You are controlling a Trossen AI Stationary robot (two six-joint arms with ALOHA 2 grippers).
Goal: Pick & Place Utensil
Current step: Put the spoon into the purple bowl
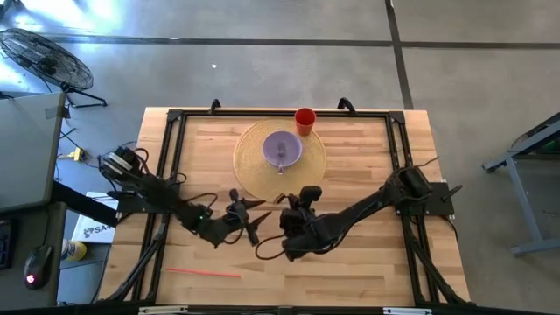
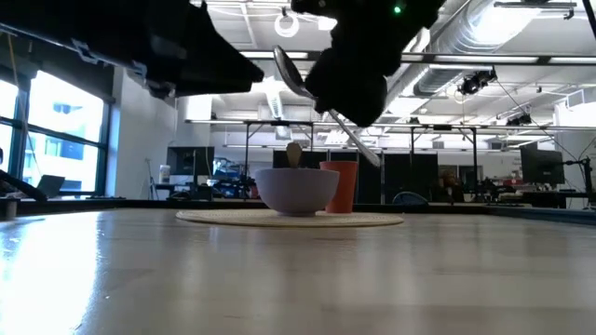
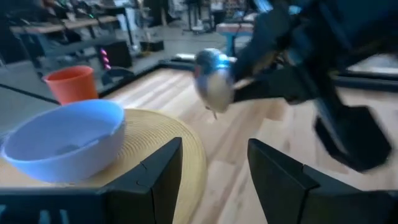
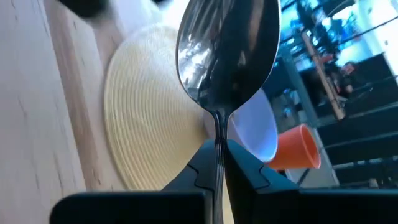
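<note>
My right gripper is too close to the spoon's bowl. My left gripper should hold the spoon's bowl while my right gripper takes the spoon handle's loose end (image 2: 370,155).
My right gripper (image 1: 289,208) is shut on a metal spoon (image 4: 227,56) and holds it above the middle of the table, near side of the woven placemat (image 1: 254,175). A lavender bowl (image 1: 282,149) stands on the placemat, and a red cup (image 1: 304,120) stands at the mat's far edge. My left gripper (image 1: 251,216) is open and empty, just left of the right gripper. Its fingers (image 3: 155,174) point toward the spoon's bowl (image 3: 213,81) without touching it. My right gripper pinches the spoon's handle (image 4: 219,155) between its two fingers, a little below the spoon's bowl. The spoon lies along the fingers, its bowl sticking out past the fingertips. It is lifted clear of the table and tilted, bowl (image 2: 291,73) high, handle end (image 2: 366,152) slanting down.
A thin red stick (image 1: 203,273) lies on the table near the front left. A black frame (image 1: 175,157) runs along the table's sides and far edge. Bare wood lies between the grippers and the near edge.
</note>
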